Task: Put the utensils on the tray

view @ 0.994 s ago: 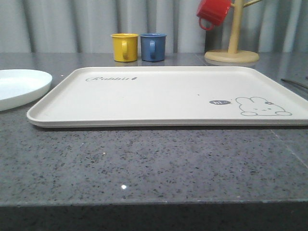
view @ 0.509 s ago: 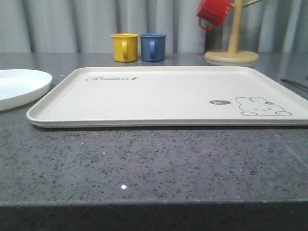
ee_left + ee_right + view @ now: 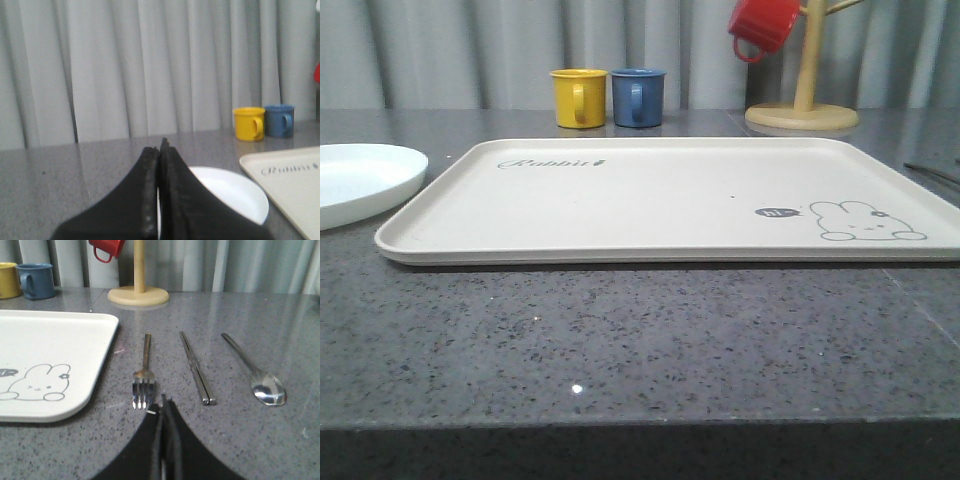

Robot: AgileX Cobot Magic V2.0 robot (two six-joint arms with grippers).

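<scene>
Next, my left gripper closes on the near edge [image 3: 333,223] of the white plate that is lying next to the cream tray.
The cream tray [image 3: 650,200] with a rabbit drawing lies bare in the middle of the grey table; its corner also shows in the right wrist view [image 3: 45,355] and the left wrist view [image 3: 290,180]. A white plate [image 3: 360,180] rests left of the tray, and my left gripper [image 3: 160,147] hovers shut and empty in front of this plate [image 3: 230,192]. Right of the tray lie a steel fork [image 3: 144,375], a pair of chopsticks [image 3: 196,367] and a spoon [image 3: 257,374], side by side. My right gripper [image 3: 163,402] is shut and empty, just short of the fork's tines.
A yellow mug [image 3: 579,98] and a blue mug [image 3: 638,97] stand behind the tray. At the back right a wooden mug tree [image 3: 803,90] carries a red mug [image 3: 763,25]. Grey curtains close off the back.
</scene>
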